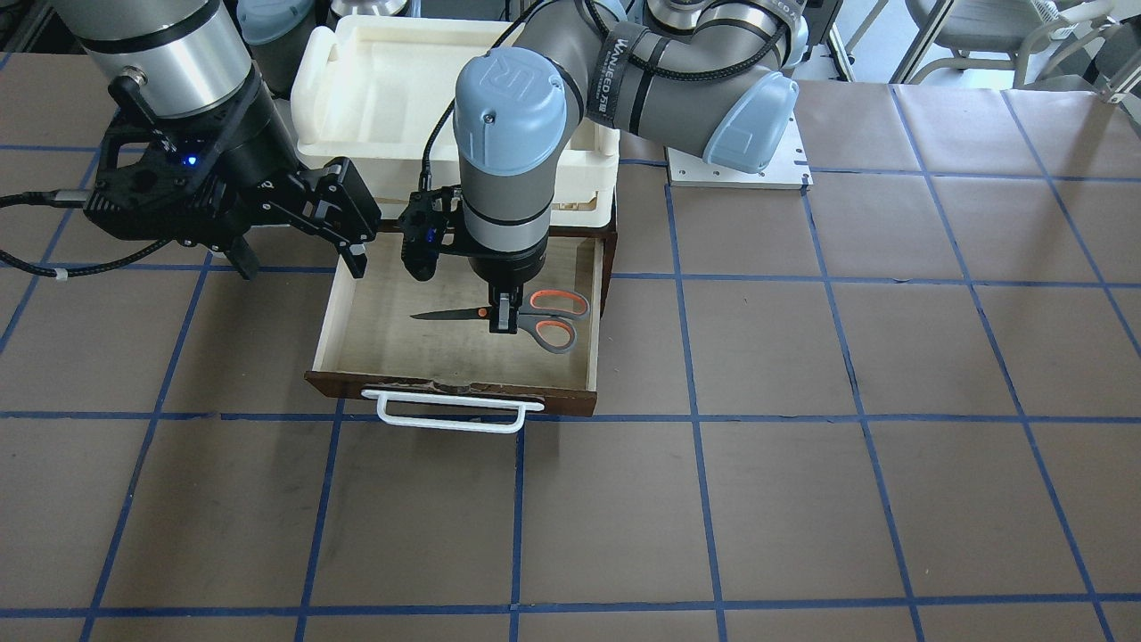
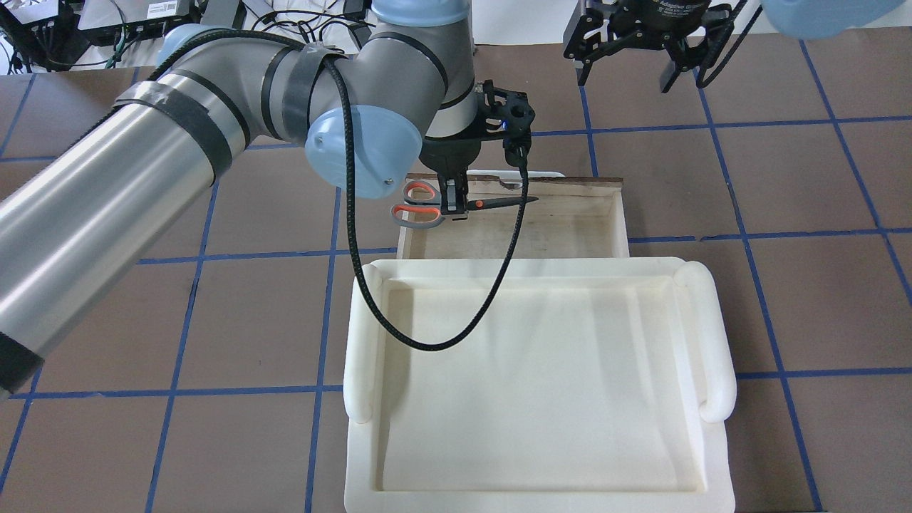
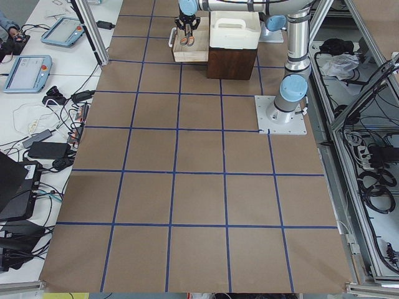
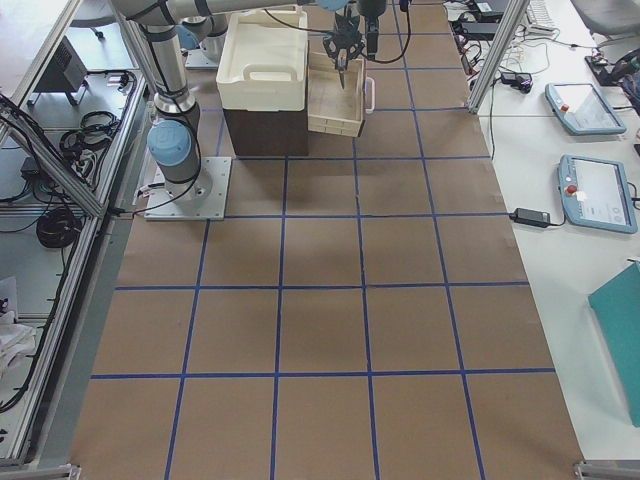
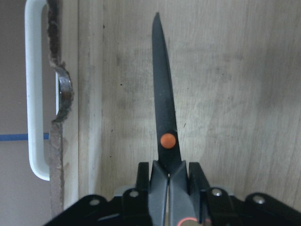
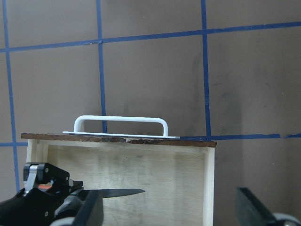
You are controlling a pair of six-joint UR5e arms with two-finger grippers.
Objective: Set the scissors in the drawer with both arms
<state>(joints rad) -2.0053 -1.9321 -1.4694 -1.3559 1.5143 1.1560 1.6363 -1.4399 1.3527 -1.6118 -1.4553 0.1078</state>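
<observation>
My left gripper is to release the scissors. They will go on the plywood bottom around the middle of the open drawer [image 1: 495,317] [image 5: 197,134].
The scissors [image 1: 450,313] are held level above the open drawer [image 1: 446,385], blades closed, orange-lined loops toward the drawer's left side. My left gripper [image 1: 504,323] points straight down and is shut on them just behind the orange pivot; the left wrist view shows its fingers [image 5: 143,181] pressed on both sides of the scissors [image 5: 162,108], still well above the plywood floor [image 5: 225,94]. My right gripper [image 1: 299,259] is open and empty, raised beside the drawer's right side. Its wrist view shows the blade tip [image 6: 120,192] and the white handle [image 6: 122,120].
A white foam tray [image 2: 534,392] sits on the brown cabinet [image 3: 230,62] that the drawer slides out of. The left arm's black cable [image 2: 427,345] loops over the tray. Brown table paper with blue tape lines [image 1: 695,499] surrounds the cabinet.
</observation>
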